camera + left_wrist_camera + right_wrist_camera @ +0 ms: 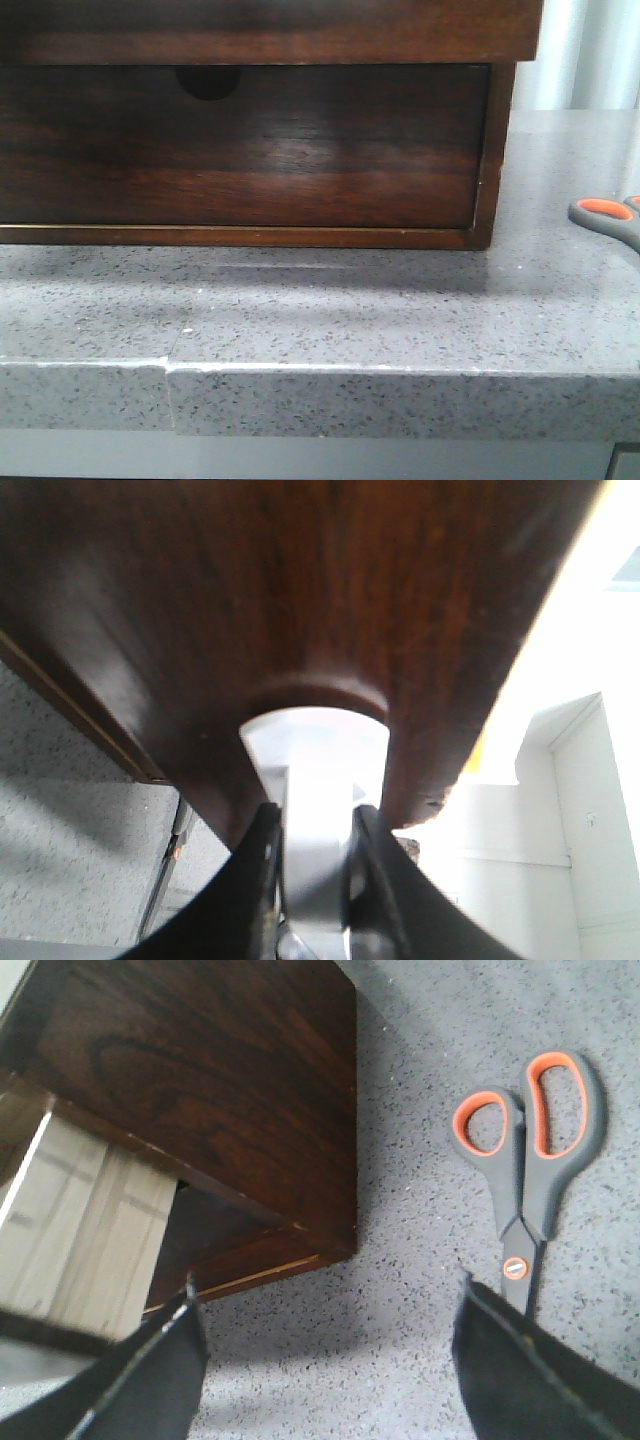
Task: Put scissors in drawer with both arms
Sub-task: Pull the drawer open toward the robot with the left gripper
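The robot's right gripper will next move to the scissors and close on the handles' lower part (632, 235) (522, 1210), between the pivot and the orange-lined loops.
The scissors (530, 1160) lie flat on the grey speckled counter, handles grey with orange lining; in the front view only their handles (610, 218) show at the right edge. My right gripper (328, 1295) is open and empty above the counter between the wooden box and the scissors, its one finger (520, 1370) beside the scissors' pivot. The drawer (300, 600) fills the left wrist view as glossy brown wood with a white rounded opening at its edge. My left gripper (315, 815) has both fingertips at that opening, a narrow gap apart. Neither gripper shows in the front view.
The dark wooden box (230, 1090) stands on the counter (350, 320), with a pale drawer inside (90, 1230) showing at its side. A lower front with a small half-round notch (208, 82) faces the front camera. The counter edge (400, 370) runs along the front.
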